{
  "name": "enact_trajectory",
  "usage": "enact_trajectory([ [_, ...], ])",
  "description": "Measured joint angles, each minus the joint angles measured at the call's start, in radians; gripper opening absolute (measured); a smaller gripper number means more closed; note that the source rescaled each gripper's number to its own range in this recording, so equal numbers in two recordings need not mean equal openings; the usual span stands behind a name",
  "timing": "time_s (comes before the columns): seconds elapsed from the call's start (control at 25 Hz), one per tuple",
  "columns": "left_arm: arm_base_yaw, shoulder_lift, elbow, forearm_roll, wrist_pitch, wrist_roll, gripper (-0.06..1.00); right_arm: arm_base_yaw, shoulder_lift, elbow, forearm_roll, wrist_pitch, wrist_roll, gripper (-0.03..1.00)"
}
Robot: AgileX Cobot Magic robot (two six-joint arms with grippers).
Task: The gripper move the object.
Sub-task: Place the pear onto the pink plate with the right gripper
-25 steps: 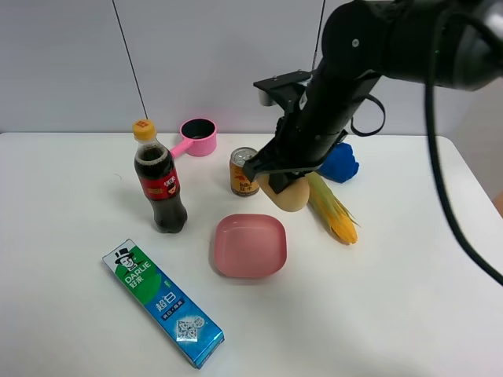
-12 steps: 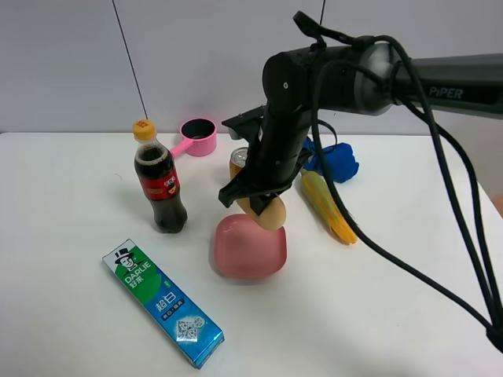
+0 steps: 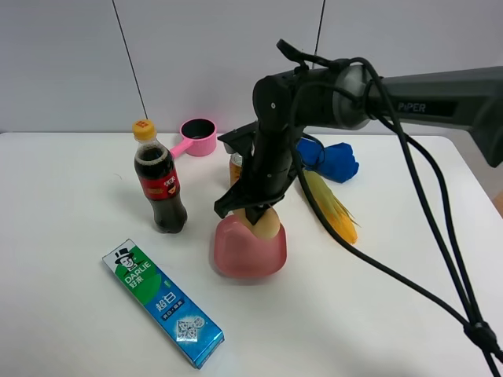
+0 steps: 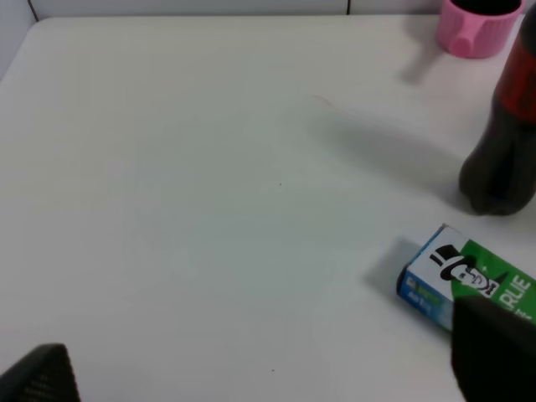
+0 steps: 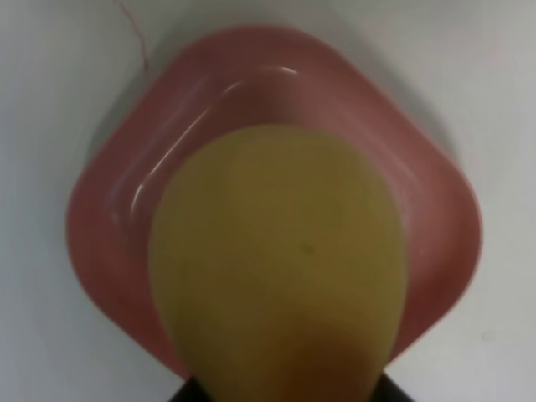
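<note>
The tan-yellow potato will go down in the middle of the pink square plate [image 3: 251, 239] [image 5: 275, 219] from my right gripper.
My right gripper [image 3: 258, 212], a black two-finger claw on a thick black arm, is shut on the tan-yellow potato [image 3: 266, 226] and holds it just above the pink square plate [image 3: 236, 255]. In the right wrist view the potato [image 5: 276, 268] fills the middle, right over the plate [image 5: 109, 234]. I cannot tell whether the potato touches the plate. My left gripper is off the high view; only dark finger tips [image 4: 494, 352] show at the edge of the left wrist view, wide apart, with nothing between them.
A cola bottle [image 3: 159, 179], a pink cup [image 3: 198, 136] and a drink can [image 3: 235, 166] stand behind the plate. A corn cob [image 3: 334, 208] and a blue cloth [image 3: 334, 161] lie to the right. A green-blue toothpaste box [image 3: 163, 302] lies front left.
My right gripper has carried the potato leftward and down, from beside the corn cob to right over the pink plate.
</note>
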Motion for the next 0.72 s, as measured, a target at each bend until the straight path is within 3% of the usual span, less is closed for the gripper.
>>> enact_trajectory([
  [0.72,0.000,0.000,0.000,0.000,0.000,0.000,1.00,0.004,0.125,0.000,0.018,-0.089,-0.012,0.00],
])
